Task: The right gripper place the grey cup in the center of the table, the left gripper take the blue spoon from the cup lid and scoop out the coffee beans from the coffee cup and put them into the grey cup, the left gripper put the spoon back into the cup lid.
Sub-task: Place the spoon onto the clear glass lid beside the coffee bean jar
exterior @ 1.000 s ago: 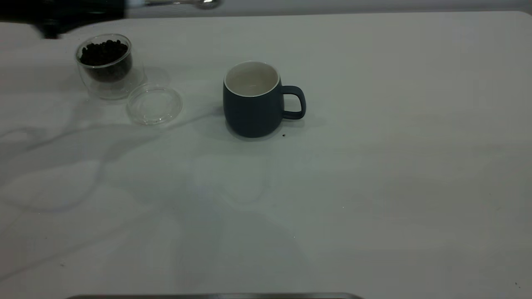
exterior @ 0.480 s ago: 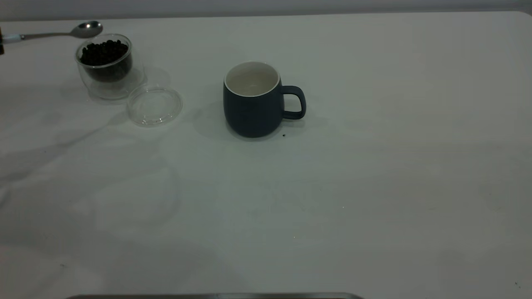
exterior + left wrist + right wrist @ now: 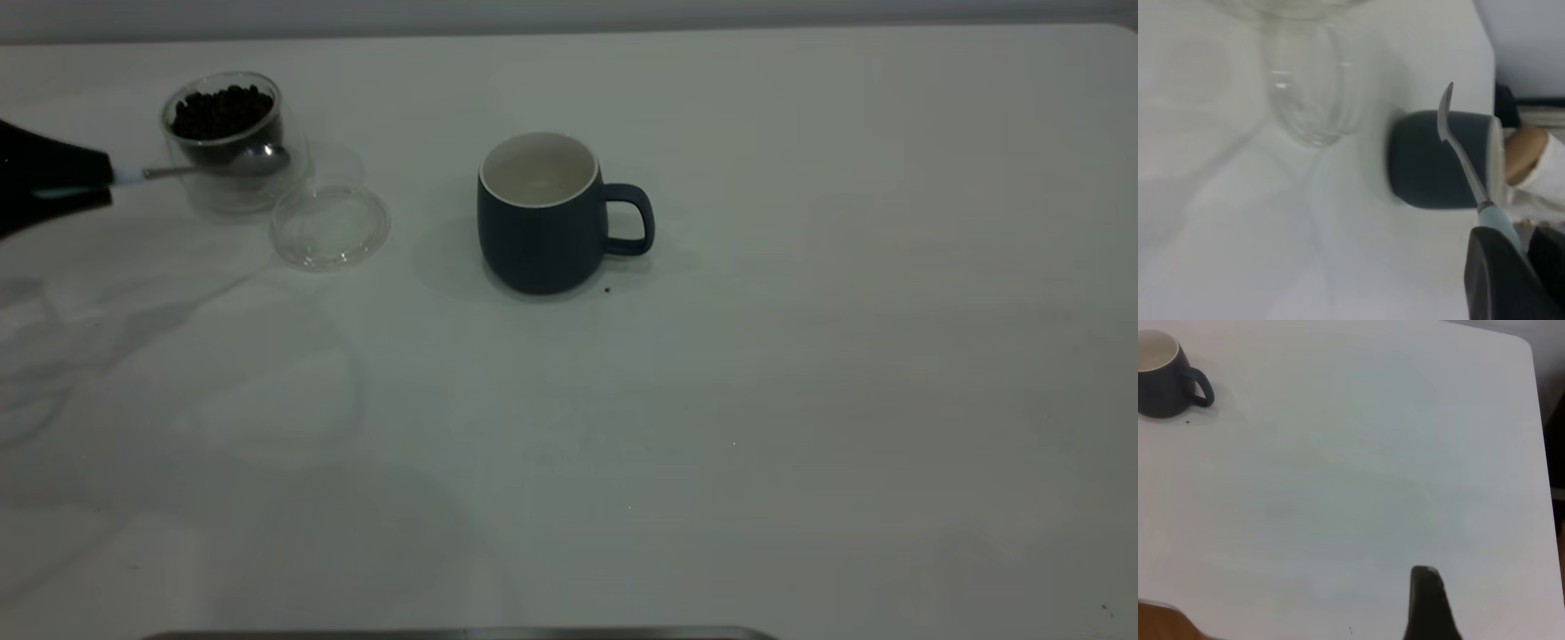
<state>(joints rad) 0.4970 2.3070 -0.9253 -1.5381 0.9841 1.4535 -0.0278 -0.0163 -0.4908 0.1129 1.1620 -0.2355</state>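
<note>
The robot's left gripper should release the blue spoon across the rim of the cup lid (image 3: 271, 246) (image 3: 1302, 137), metal bowl inside.
My left gripper (image 3: 53, 178) at the table's left edge is shut on the pale blue handle of the silver metal spoon (image 3: 213, 167). The spoon lies level, and its empty metal bowl shows across the near wall of the clear coffee cup (image 3: 233, 182), below the rim. The coffee beans (image 3: 220, 111) fill that cup. The empty cup lid (image 3: 331, 225) lies beside it. The grey cup (image 3: 540, 213) stands upright and empty mid-table, handle to the right. In the left wrist view the spoon (image 3: 1461, 153) juts from my gripper (image 3: 1511, 267) toward the grey cup (image 3: 1431, 163). My right gripper (image 3: 1428, 603) is parked far from the grey cup (image 3: 1165, 377).
The white table (image 3: 800, 356) stretches wide to the right and front of the grey cup. A tiny dark speck (image 3: 607, 289) lies by the grey cup's base. A person's arm (image 3: 1531, 157) shows beyond the table in the left wrist view.
The spoon has come down from high at the back, past the far side of the coffee cup, to in front of its wall. My left gripper has moved down at the left edge.
</note>
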